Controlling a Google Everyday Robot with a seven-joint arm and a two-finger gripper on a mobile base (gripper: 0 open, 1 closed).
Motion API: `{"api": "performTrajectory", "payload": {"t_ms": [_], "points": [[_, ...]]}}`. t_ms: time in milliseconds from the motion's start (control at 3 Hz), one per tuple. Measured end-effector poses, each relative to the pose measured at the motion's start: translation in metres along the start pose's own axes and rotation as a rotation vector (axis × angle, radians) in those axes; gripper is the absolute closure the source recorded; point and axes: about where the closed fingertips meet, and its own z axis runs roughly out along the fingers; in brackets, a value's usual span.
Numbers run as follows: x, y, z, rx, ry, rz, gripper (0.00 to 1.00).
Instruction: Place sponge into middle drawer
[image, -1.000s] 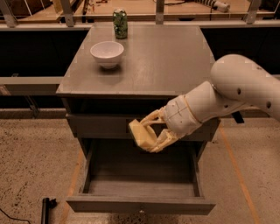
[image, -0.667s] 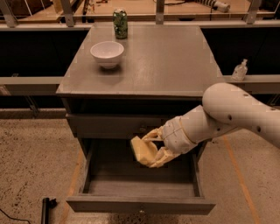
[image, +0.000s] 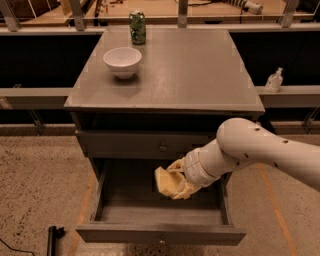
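Note:
Next, the gripper releases the sponge on the middle drawer's grey bottom (image: 180, 196), slightly off its centre toward the white arm.
The pale-yellow sponge (image: 165, 181) is held in my gripper (image: 175, 182), which is shut on it. The white arm reaches in from the right. The gripper and sponge hang just above the open middle drawer (image: 160, 232), over the middle of its grey floor, below the closed upper drawer front with the round knob (image: 162, 148). Part of the sponge is hidden by the fingers (image: 181, 192).
On the grey cabinet top (image: 190, 70) stand a white bowl (image: 122, 61) and a green can (image: 137, 27). A small bottle (image: 274, 80) sits on a ledge at the right. A dark object (image: 52, 237) lies on the floor at the lower left.
My gripper has moved down with the sponge, from in front of the upper drawer front to low over the open middle drawer.

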Motion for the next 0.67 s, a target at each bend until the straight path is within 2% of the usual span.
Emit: {"api": "performTrajectory", "payload": {"t_ms": [333, 667], "points": [[0.000, 0.000, 0.000, 0.000, 0.000, 0.000, 1.00], [0.046, -0.005, 0.026, 0.023, 0.037, 0.101, 1.00]]}}
